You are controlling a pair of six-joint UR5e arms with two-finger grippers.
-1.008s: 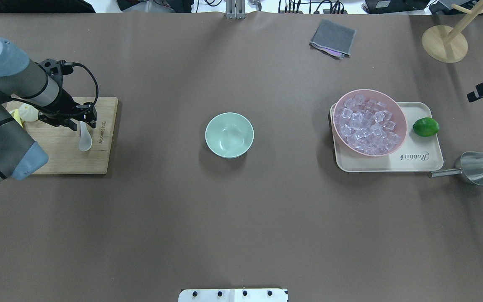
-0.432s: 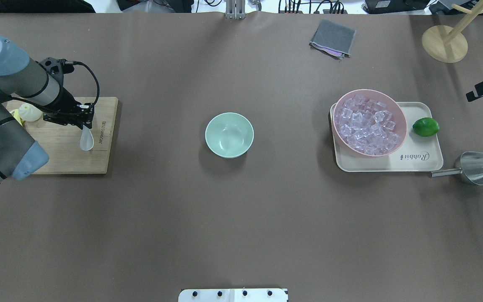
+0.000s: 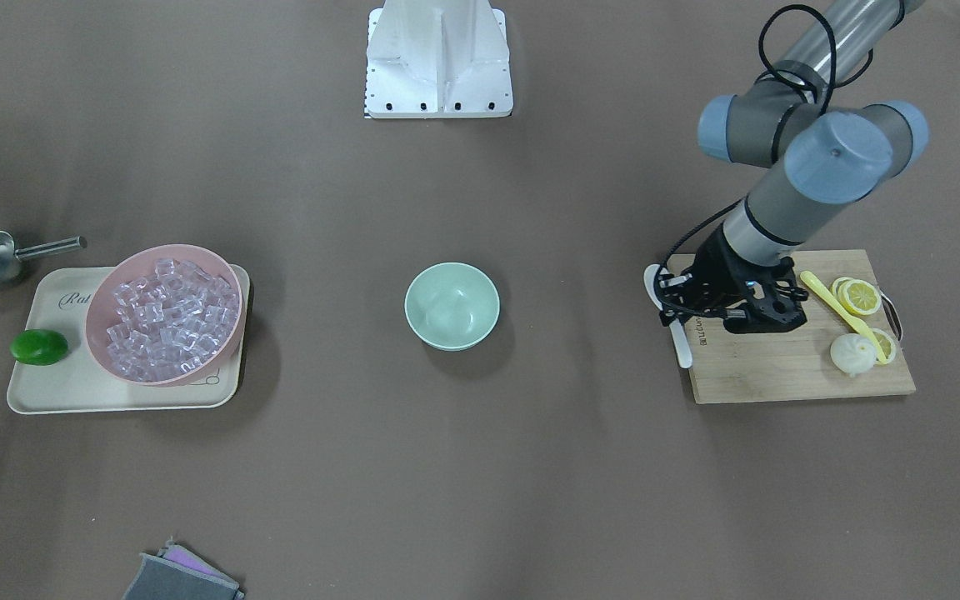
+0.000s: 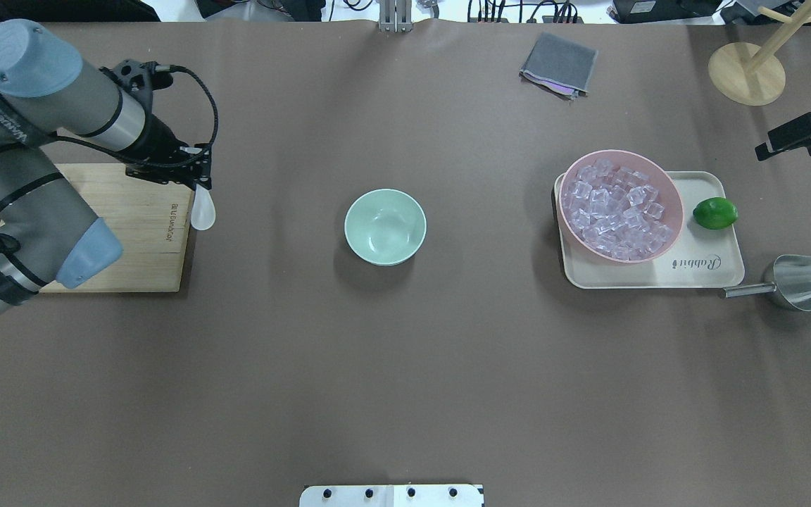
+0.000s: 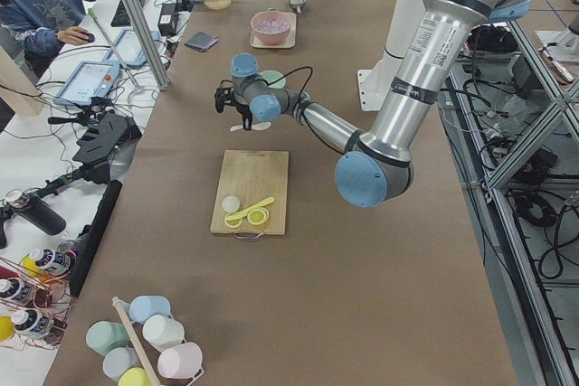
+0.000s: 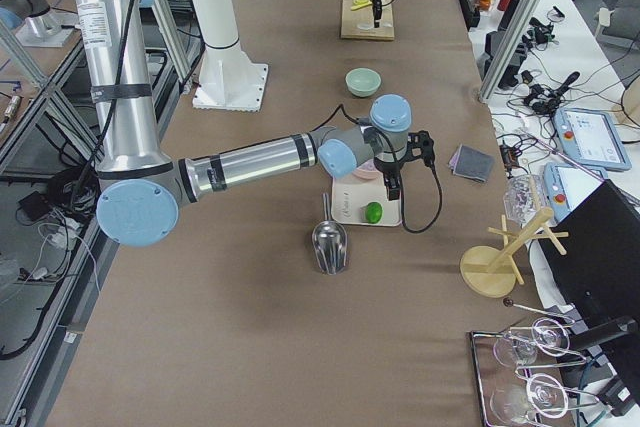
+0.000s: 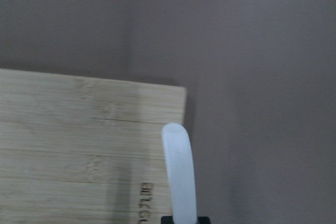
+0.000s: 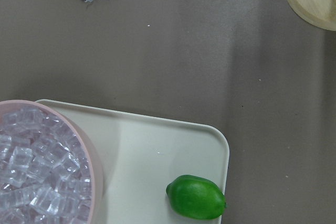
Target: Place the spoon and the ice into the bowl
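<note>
Next, I let go of the white spoon with my left gripper inside the empty mint-green bowl [image 3: 461, 326], with the spoon's handle leaning over the bowl's rim.
My left gripper [image 4: 198, 182] is shut on the white spoon [image 4: 203, 211] and holds it in the air over the right edge of the cutting board [image 4: 131, 225]. The spoon's scoop hangs toward the robot. Its handle shows in the left wrist view [image 7: 178, 177] and the whole spoon in the front view [image 3: 668, 315]. The mint-green bowl [image 4: 385, 227] stands empty at the table's middle, well right of the spoon. The ice [image 4: 617, 208] fills the pink bowl [image 4: 673, 232]. My right gripper [image 4: 793, 137] hovers beyond the tray's far right corner; its fingers are not clear.
The beige tray [image 4: 701, 264] holds the pink bowl and a lime [image 4: 715, 213]. A metal scoop [image 4: 796, 282] lies right of it. A bun [image 3: 852, 353], lemon slices [image 3: 859, 296] and a yellow utensil [image 3: 838, 308] lie on the board. A grey cloth [image 4: 559, 65] and wooden stand [image 4: 746, 72] are at the back.
My left gripper shut on the spoon, lifted it off the board and carried it right to the board's edge. My right gripper moved a little left.
</note>
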